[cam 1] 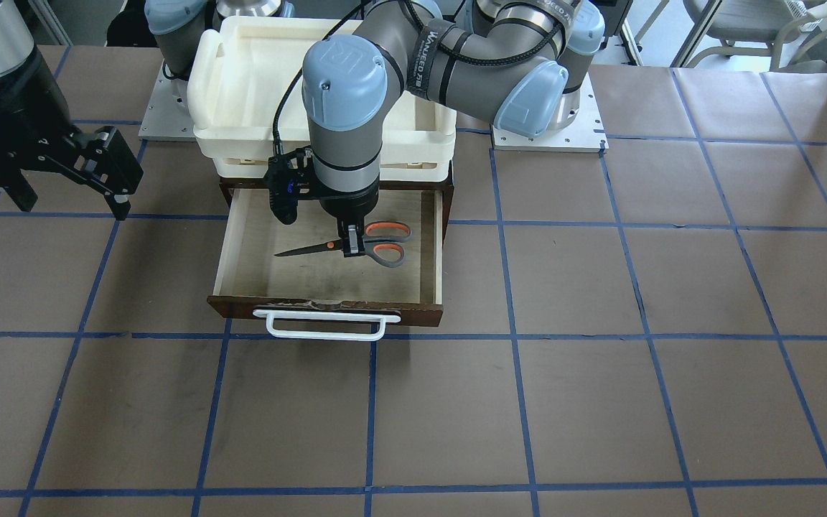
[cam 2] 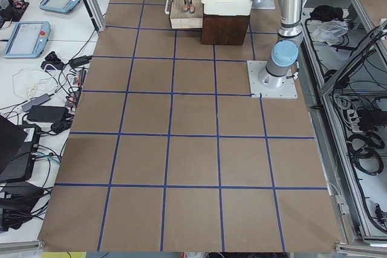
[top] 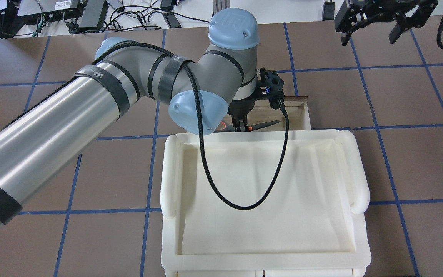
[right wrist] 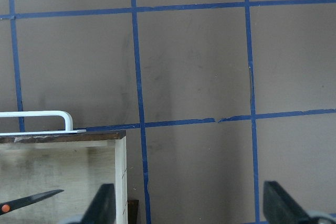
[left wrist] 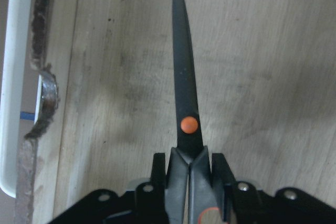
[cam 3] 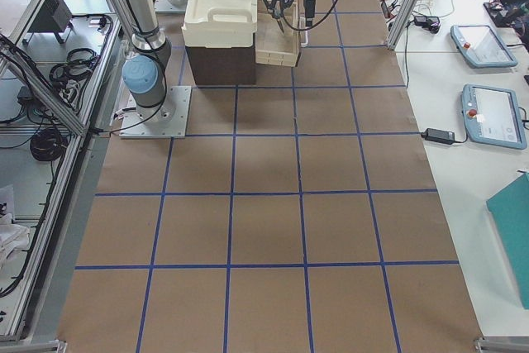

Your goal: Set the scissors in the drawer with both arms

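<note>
Next, my left gripper lets go of the scissors on the middle of the drawer's plywood bottom (cam 1: 337,248) (left wrist: 219,129), with their blades lying behind the white handle.
The dark brown drawer (cam 1: 327,307) stands pulled open, with its white bar handle (cam 1: 324,324) at the front. My left gripper (cam 1: 351,244) reaches down into it and is shut on the scissors (cam 1: 388,253) just behind the pivot. The blades lie level, low over the plywood floor; I cannot tell whether they touch it. The left wrist view shows the fingers (left wrist: 157,174) clamped on the scissors (left wrist: 184,93), blade tip pointing away. My right gripper (cam 1: 69,197) is open and empty, raised beside the drawer. The right wrist view shows the drawer corner (right wrist: 63,139) and the blade tip (right wrist: 31,199).
A cream-white plastic tray (top: 263,184) sits on top of the cabinet behind the open drawer (top: 302,115). The left arm's black cable (top: 240,204) hangs over the tray. Brown paper with a blue tape grid (cam 1: 600,395) covers the table.
</note>
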You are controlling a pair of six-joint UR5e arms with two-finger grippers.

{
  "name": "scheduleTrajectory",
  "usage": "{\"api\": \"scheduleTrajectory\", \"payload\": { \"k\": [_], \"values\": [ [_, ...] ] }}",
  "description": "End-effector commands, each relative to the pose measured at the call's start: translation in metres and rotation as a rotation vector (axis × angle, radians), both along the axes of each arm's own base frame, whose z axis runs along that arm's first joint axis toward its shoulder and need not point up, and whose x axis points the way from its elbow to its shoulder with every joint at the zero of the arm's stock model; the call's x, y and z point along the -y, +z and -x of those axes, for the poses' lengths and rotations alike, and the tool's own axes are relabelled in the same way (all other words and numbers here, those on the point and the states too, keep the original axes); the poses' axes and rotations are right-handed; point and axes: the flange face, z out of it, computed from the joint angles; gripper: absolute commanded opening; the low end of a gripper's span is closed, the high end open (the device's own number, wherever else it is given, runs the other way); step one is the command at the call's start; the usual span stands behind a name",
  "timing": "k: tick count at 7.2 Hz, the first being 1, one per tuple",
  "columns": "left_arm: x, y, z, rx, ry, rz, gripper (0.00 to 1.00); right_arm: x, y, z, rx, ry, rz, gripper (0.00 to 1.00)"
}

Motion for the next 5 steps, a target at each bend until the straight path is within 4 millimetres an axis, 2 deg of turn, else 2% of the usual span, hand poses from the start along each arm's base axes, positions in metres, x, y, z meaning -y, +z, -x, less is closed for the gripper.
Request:
{"api": "scheduleTrajectory", "payload": {
  "k": [1, 3, 5],
  "values": [
    [-0.006, -0.015, 0.0, 0.016, 0.015, -0.021, 0.0, -0.001, -0.001, -0.001, 0.002, 0.001, -0.001, 1.0],
    [-0.013, -0.025, 0.004, 0.022, 0.014, -0.04, 0.0, -0.002, -0.001, 0.001, -0.001, 0.002, -0.003, 1.0],
    [-0.014, -0.026, 0.004, 0.021, 0.014, -0.044, 0.0, -0.001, -0.001, 0.001, -0.01, -0.002, 0.002, 1.0]
  ]
}}
